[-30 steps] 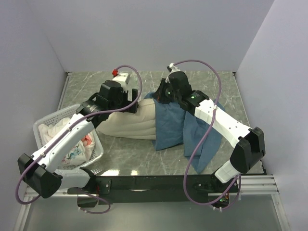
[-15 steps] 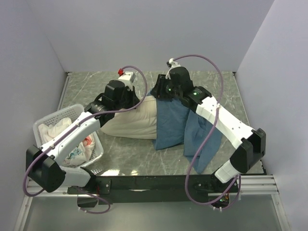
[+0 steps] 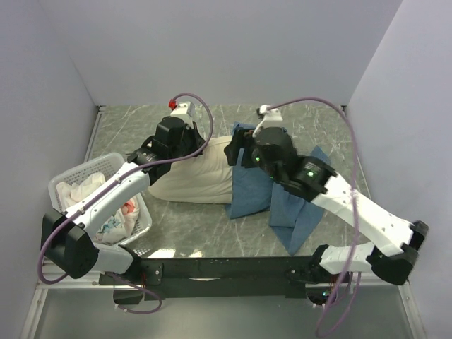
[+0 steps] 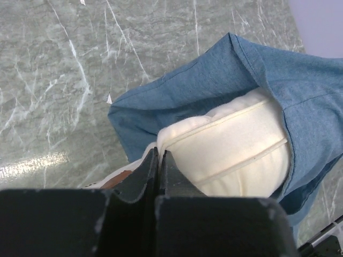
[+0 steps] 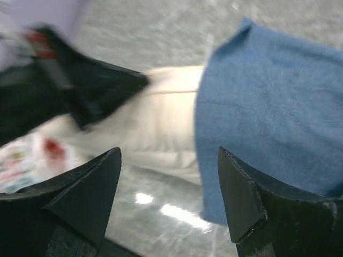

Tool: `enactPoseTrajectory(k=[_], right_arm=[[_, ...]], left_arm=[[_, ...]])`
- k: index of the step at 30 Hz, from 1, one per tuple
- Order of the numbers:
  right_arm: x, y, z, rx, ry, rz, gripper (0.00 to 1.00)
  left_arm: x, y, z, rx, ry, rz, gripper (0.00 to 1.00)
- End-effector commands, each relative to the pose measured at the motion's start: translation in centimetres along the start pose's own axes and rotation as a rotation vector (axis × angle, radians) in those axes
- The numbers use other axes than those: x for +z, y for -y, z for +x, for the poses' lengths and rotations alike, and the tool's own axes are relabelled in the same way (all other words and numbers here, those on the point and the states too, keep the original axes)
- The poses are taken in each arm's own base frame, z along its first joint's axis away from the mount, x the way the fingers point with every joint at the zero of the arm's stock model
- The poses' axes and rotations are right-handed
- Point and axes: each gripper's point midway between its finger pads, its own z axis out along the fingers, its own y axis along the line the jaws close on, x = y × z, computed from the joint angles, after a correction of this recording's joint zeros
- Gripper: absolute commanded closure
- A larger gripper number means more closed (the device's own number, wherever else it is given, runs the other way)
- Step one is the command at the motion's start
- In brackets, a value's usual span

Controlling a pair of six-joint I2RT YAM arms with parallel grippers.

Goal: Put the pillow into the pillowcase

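Note:
My left gripper is pinching the pillow near the pillowcase opening, so I should grab the pillow by its outer end [image 3: 157, 189] while my right gripper holds the hem of the pillowcase.
The cream pillow [image 3: 191, 176] lies mid-table with its right end inside the blue pillowcase [image 3: 251, 183]. In the left wrist view the pillow [image 4: 236, 144] bulges out of the pillowcase [image 4: 214, 75] mouth. My left gripper [image 4: 159, 151] is shut on the pillow's edge; from above, the left gripper [image 3: 196, 145] sits at the pillow's far edge. My right gripper [image 3: 236, 152] hangs open above the pillowcase's left hem, holding nothing. Between the tips of the right gripper [image 5: 169, 152] show the pillow [image 5: 166, 112] and the pillowcase [image 5: 268, 118], both blurred.
A white laundry basket [image 3: 70, 176] with crumpled cloth stands at the left table edge, beside the left arm. The pillowcase's loose tail [image 3: 300, 212] trails toward the front right. Walls close the table at the back and both sides.
My left gripper has shut on the pillow's edge. My right gripper has let go of the pillowcase, opened, and drawn back toward the front, with its arm swinging lower right.

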Motion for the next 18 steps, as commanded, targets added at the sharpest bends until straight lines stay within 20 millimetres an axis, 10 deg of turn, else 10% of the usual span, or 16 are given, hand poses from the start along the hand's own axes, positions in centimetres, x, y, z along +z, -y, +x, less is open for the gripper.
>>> enactPoseTrajectory(k=[1, 5, 9, 15, 18], right_arm=[[4.0, 4.6, 4.3, -0.071, -0.049, 0.264, 0.21], [6.5, 6.6, 5.4, -0.119, -0.065, 0.38, 0.24], [6.5, 7.3, 4.3, -0.123, -0.048, 0.441, 0.68], [4.9, 0.6, 5.3, -0.133, -0.07, 0.274, 0.88], [5.4, -3.5, 9.1, -0.152, -0.162, 0.158, 0.95]], left_arm=[[0.4, -1.4, 5.5, -0.032, -0.176, -0.042, 0.99], [0.1, -1.3, 5.5, -0.03, -0.173, -0.037, 0.99], [0.1, -1.6, 5.3, -0.022, -0.173, -0.057, 0.99], [2.0, -1.4, 4.9, -0.063, -0.181, -0.083, 0.99], [3.2, -0.8, 4.8, -0.115, -0.171, -0.067, 0.99]])
